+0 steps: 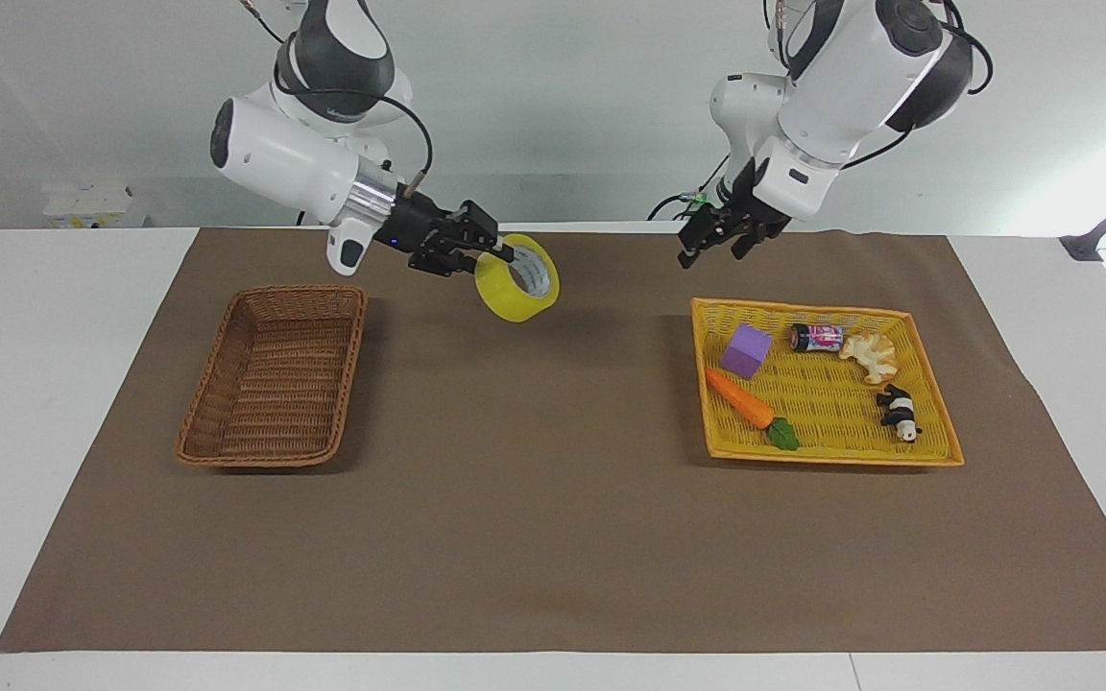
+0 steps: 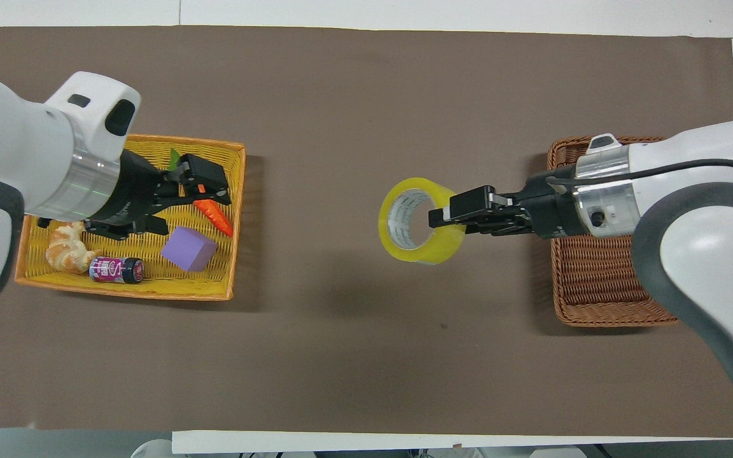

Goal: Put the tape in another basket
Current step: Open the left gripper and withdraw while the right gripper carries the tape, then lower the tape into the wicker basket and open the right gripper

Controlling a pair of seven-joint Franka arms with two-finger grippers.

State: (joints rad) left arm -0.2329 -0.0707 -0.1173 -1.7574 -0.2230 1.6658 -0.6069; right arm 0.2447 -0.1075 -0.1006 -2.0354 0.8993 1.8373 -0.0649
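I should set the yellow tape roll down with my right gripper on the middle of the dark brown wicker basket's bottom (image 2: 624, 247).
The yellow tape roll (image 1: 517, 291) hangs in the air, tilted, with its pale core showing; it also shows in the overhead view (image 2: 420, 221). My right gripper (image 1: 495, 251) is shut on the roll's rim and holds it over the brown mat, between the two containers and closer to the basket; it also shows from above (image 2: 444, 213). The dark brown wicker basket (image 1: 275, 374) stands empty at the right arm's end (image 2: 602, 280). My left gripper (image 1: 709, 251) is open and empty, raised over the yellow tray (image 2: 204, 186).
The flat yellow tray (image 1: 831, 413) at the left arm's end holds a purple cube (image 1: 745, 349), a carrot (image 1: 740, 398), a small can (image 1: 817, 337), a croissant (image 1: 870, 355) and a panda figure (image 1: 899, 413). A brown mat (image 1: 534, 499) covers the table.
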